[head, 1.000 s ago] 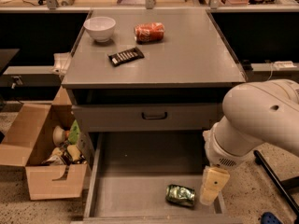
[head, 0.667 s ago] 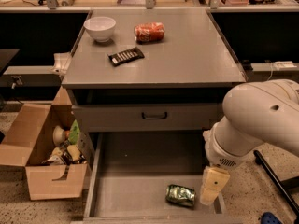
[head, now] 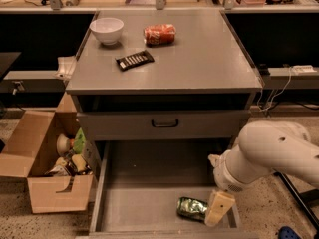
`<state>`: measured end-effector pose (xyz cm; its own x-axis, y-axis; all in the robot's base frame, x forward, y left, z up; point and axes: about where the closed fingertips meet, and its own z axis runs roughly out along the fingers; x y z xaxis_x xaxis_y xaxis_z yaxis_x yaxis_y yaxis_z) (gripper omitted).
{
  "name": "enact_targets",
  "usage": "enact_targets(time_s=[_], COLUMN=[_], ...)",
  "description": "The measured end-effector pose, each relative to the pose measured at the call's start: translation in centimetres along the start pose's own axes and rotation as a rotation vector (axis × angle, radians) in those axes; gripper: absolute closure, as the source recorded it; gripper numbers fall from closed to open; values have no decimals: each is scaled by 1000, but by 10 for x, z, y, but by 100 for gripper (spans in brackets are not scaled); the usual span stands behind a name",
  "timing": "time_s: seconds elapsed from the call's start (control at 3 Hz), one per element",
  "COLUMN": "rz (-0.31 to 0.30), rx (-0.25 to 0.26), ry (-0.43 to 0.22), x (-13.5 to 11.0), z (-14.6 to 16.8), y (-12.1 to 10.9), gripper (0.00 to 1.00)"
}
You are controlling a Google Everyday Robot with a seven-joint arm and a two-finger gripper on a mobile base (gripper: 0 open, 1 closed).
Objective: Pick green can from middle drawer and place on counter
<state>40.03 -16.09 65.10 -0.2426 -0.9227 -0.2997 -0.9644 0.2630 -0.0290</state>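
My gripper should close on the end of the green can (head: 204,211) that is closest to the white arm, inside the open middle drawer.
The green can (head: 191,208) lies on its side, dented, on the floor of the open middle drawer (head: 144,178), near its front right corner. My gripper (head: 216,213) hangs from the white arm (head: 269,156) inside the drawer's right side. It sits just to the right of the can and touches or nearly touches the can's end. The counter (head: 204,59) is the grey cabinet top above.
On the counter stand a white bowl (head: 106,30), a red can (head: 159,34) on its side and a black bar (head: 134,59). A closed drawer front with a black handle (head: 164,123) sits above the open drawer. An open cardboard box (head: 45,178) of clutter stands on the floor at left.
My arm has come lower and the gripper has moved down and left, closer to the green can. The can has not moved.
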Motion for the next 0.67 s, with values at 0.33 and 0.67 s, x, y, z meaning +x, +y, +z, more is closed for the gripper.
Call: enact_targets(time_s=[0.33, 0.67], rz=[-19, -35], rx=[-33, -50], ry=[-117, -168], x=[18, 24], z=[88, 136], y=[-14, -24], gripper=[0, 0])
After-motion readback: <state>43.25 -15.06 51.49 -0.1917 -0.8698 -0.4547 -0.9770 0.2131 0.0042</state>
